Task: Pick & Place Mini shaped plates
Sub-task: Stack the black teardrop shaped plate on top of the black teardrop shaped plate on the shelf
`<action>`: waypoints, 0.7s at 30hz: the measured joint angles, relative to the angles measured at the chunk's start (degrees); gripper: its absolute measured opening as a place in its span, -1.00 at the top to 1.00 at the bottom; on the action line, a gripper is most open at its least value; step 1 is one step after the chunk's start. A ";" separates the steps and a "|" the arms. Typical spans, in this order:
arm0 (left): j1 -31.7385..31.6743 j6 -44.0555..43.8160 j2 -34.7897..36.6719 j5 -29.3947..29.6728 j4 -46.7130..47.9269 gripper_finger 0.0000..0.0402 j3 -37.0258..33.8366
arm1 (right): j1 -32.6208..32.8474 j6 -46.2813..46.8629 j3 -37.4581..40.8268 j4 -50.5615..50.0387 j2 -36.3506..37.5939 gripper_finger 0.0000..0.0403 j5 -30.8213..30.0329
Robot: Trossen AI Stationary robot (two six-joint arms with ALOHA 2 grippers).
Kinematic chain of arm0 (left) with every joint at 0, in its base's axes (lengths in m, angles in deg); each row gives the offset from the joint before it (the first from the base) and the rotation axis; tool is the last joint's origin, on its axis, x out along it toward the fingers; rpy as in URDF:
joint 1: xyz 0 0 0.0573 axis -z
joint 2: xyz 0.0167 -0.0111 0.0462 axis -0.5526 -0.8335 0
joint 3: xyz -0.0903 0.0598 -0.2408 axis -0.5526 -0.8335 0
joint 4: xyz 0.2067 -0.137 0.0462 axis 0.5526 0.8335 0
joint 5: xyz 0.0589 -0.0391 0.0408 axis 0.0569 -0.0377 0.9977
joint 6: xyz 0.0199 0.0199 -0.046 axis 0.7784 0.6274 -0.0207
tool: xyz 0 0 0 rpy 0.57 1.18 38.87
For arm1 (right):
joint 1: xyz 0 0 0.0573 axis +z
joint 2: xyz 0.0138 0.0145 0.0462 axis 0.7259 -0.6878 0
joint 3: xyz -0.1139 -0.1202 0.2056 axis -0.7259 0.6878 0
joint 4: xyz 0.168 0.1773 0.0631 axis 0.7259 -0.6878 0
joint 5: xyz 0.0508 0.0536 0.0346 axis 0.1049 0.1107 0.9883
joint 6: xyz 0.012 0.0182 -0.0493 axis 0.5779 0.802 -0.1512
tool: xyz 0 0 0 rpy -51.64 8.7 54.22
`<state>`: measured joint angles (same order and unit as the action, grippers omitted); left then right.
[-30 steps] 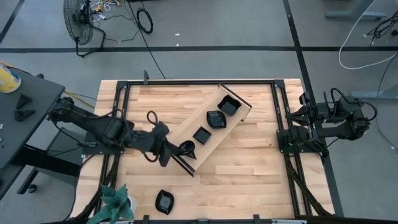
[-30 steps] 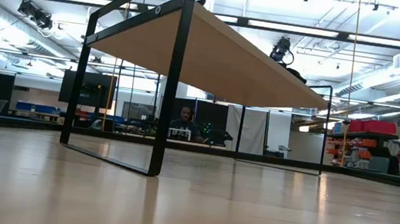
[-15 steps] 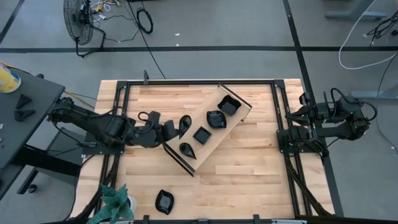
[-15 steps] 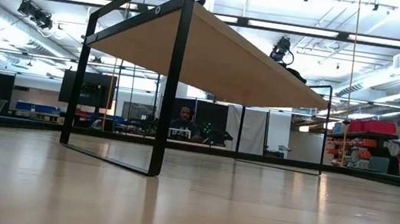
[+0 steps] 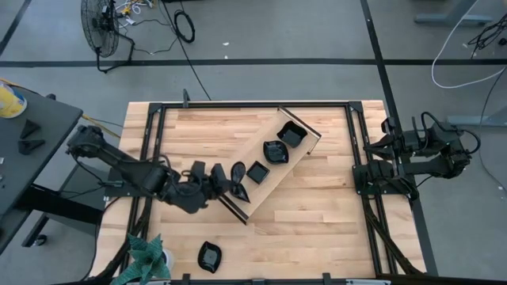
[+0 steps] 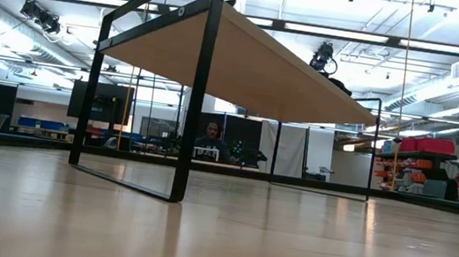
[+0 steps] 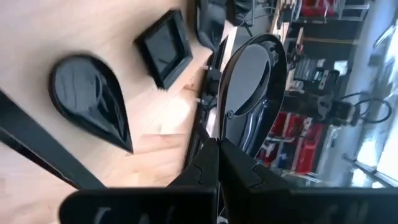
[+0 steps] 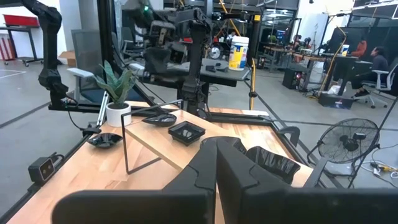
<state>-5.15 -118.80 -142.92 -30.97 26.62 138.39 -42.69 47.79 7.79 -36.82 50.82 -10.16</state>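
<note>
Next, my left gripper lets go of the teardrop plate on top of the other teardrop plate [image 5: 240, 192] [image 7: 87, 94] on the shelf.
My left gripper [image 5: 224, 179] [image 7: 217, 144] is shut on a glossy black teardrop mini plate [image 5: 238, 172] [image 7: 254, 73]. It holds the plate over the near-left end of the raised light-wood tray [image 5: 265, 190]. A teardrop plate [image 5: 241, 191] [image 7: 92, 99], a square plate [image 5: 257, 171] [image 7: 165, 47], a wavy-rimmed plate [image 5: 275, 150] and another square plate [image 5: 291, 136] rest flat on the tray. One more black plate [image 5: 209, 256] lies on the table near its near edge. My right gripper [image 8: 216, 155] is shut and waits at the table's right edge. My left gripper pinches the held teardrop plate by its rim [image 7: 226, 122] between the two fingers, coming from the table's left, roughly level. The plate lies roughly flat beyond the fingertips, with its hollow side turned up. It is lifted clear above the tray, next to the other teardrop plate.
A potted plant [image 5: 146, 257] stands at the near-left corner beside the loose plate. Black frame rails [image 5: 150, 127] run along the table's left and right sides. The low view shows only the tray's underside [image 6: 247, 60] and its black leg frame [image 6: 195, 88]. Bare wood lies right of the tray.
The left gripper stayed shut on the held teardrop plate. It first swung toward the far edge beside the tray, then came back toward the near edge and right, over the tray's near-left end. The plate turned with it. The plates on the tray did not move.
</note>
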 joint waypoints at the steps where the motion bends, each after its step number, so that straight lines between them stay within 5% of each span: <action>1: 0.59 -1.34 -0.55 0.40 -0.47 0.98 0.00 | 0.00 0.00 0.00 -0.01 0.00 0.95 0.00; 9: 3.74 -3.44 -3.51 0.83 -5.97 0.98 -0.02 | 0.00 0.00 -0.02 0.05 0.02 0.95 0.00; 21: 5.02 -3.59 -4.94 -0.11 0.15 0.98 -0.04 | -0.02 0.00 -0.02 0.02 0.02 0.95 0.00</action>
<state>-0.13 -122.38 -147.86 -31.08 26.77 138.36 -42.71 47.79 7.76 -36.80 50.84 -10.16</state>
